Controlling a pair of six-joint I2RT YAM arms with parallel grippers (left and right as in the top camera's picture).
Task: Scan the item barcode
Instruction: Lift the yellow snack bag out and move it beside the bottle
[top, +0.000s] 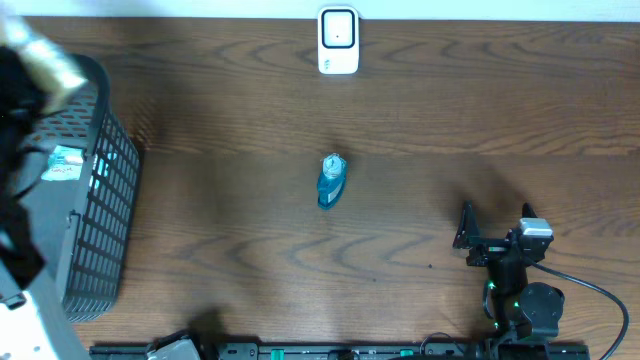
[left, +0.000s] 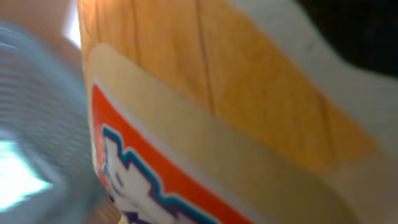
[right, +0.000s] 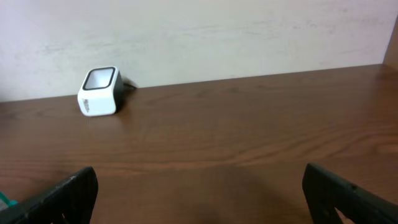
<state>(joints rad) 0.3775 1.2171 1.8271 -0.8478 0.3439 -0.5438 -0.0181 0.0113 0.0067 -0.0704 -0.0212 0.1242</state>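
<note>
Next, I let go of the tan packet with my left gripper on the table (top: 274, 176) next to the blue bottle, on the basket's side.
The white barcode scanner (top: 338, 42) stands at the table's far edge, its window facing up; the right wrist view shows the scanner (right: 99, 91) by the wall. An orange and tan packet (left: 205, 106) with a red, white and purple label fills the left wrist view, blurred, hiding the jaws. Overhead, the tan packet (top: 48, 55) hangs blurred above the basket at the end of my left arm (top: 12, 95), whose gripper is shut on it. My right gripper (right: 199, 180) stands wide open and empty low over the table's front right.
A dark mesh basket (top: 100, 220) sits at the left edge with a white and teal item (top: 66, 163) inside. A blue bottle (top: 331, 181) lies on the wooden table's middle. A cable (top: 600, 290) trails from the right arm's wrist.
</note>
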